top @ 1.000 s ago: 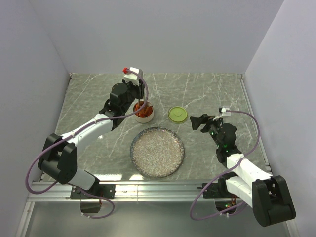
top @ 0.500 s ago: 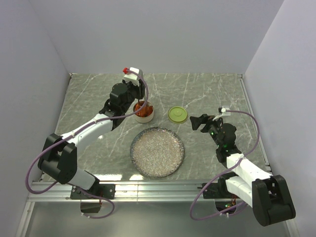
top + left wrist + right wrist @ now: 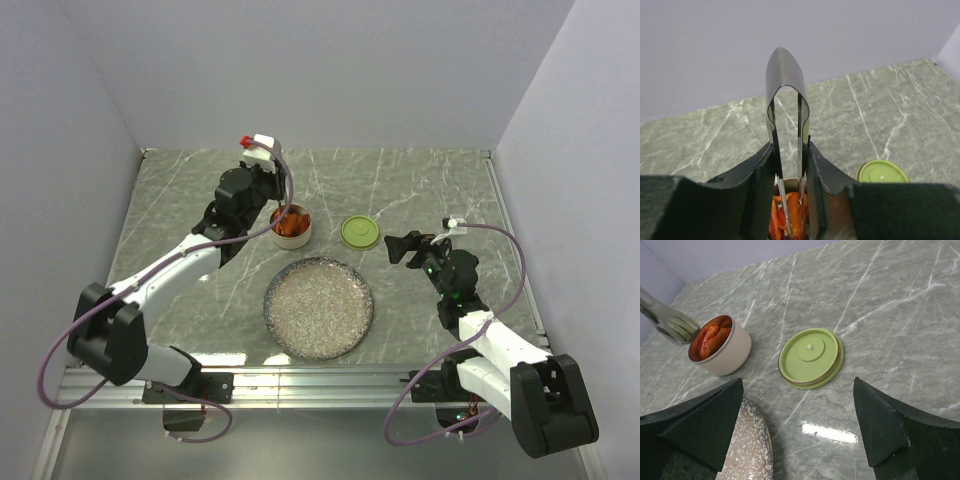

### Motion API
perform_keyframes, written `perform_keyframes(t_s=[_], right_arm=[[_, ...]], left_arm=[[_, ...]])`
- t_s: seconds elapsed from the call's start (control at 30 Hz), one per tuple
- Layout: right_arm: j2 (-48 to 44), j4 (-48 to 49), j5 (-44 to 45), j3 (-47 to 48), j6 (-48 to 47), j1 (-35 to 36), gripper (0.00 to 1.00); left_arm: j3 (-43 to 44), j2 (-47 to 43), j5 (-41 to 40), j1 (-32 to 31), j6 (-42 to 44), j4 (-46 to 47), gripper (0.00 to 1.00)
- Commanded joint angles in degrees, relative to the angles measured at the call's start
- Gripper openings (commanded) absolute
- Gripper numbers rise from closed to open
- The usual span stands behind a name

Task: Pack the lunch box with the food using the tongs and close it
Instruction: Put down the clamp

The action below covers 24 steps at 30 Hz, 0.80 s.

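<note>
The lime-green lid's edge (image 3: 378,234) (image 3: 840,359), on the side facing away from the lunch box, should be gripped next by my right gripper, which will go there and close.
The lunch box (image 3: 291,229) is a small round tin that stands behind the plate, holding the orange-red food (image 3: 710,337). My left gripper (image 3: 262,205) hangs over it, shut on the tongs (image 3: 785,100). The tongs' arms run down between my fingers (image 3: 760,190), and their tips (image 3: 667,322) hang above the tin's rim, over the food (image 3: 792,215). The lime-green lid (image 3: 360,232) lies flat on the table to the right of the tin. My right gripper (image 3: 400,247) hovers open and empty just right of the lid (image 3: 811,357).
A wide speckled grey plate (image 3: 319,307) lies bare in front of the tin and lid; its rim (image 3: 747,450) shows at the lower left of the right wrist view. White walls close in the marble table on three sides.
My left wrist has shifted a little up and to the left, with the tongs now clear above the tin. The right arm has not moved.
</note>
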Motion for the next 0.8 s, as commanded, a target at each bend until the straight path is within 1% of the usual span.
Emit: perform_keyframes(t_s=[0.0,0.07,0.1,0.2,0.23,0.27,0.3,0.33,0.4,0.5,0.6,0.77], right_arm=[[0.31,2.15,-0.41,1.34,-0.75,0.45,0.97],[0.31,2.24,-0.33,1.42,-0.84,0.54,0.97],[0.31,2.24,-0.41,1.51,-0.75,0.45,0.97],[0.57,2.42,-0.59,1.68,-0.84,0.54,0.97],[0.75,2.42,-0.68,1.77,-0.93,0.45,0.97],[0.84,2.42,-0.77,1.95,-0.93,0.53,0.97],[1.19,2.50,-0.77,2.21,-0.93,0.54,0.97],[1.45,2.50,-0.85,2.39,-1.02,0.45,0.97],[2.33,2.68,-1.03,3.00,-1.10,0.54,0.97],[4.08,2.77,-1.29,3.97,-1.28,0.45,0.97],[5.67,2.86,-1.82,5.02,-1.37,0.54,0.97],[6.99,3.12,-2.17,5.82,-1.46,0.45,0.97]], left_arm=[[0.85,-6.71,-5.65,-0.04,-2.47,-3.41,0.33],[1.11,-9.26,-9.77,-0.04,-3.09,-6.23,0.33],[1.20,-9.88,-11.19,-0.04,-3.70,-9.64,0.33],[1.81,-11.47,-16.45,0.14,-5.37,-14.41,0.33],[2.69,-11.38,-17.08,0.57,-5.90,-18.60,0.34],[3.39,-11.12,-17.09,1.01,-7.21,-20.90,0.34],[4.27,-10.16,-16.57,1.45,-7.92,-23.80,0.34],[5.41,-9.89,-16.65,1.80,-8.53,-28.61,0.33],[5.07,-9.80,-16.39,2.94,-9.50,-30.50,0.33],[4.01,-10.68,-11.13,5.32,-9.86,-33.22,0.34],[4.54,-9.54,-9.62,7.60,-9.68,-37.35,0.35],[3.58,-7.17,-4.71,11.12,-9.68,-38.50,0.35]])
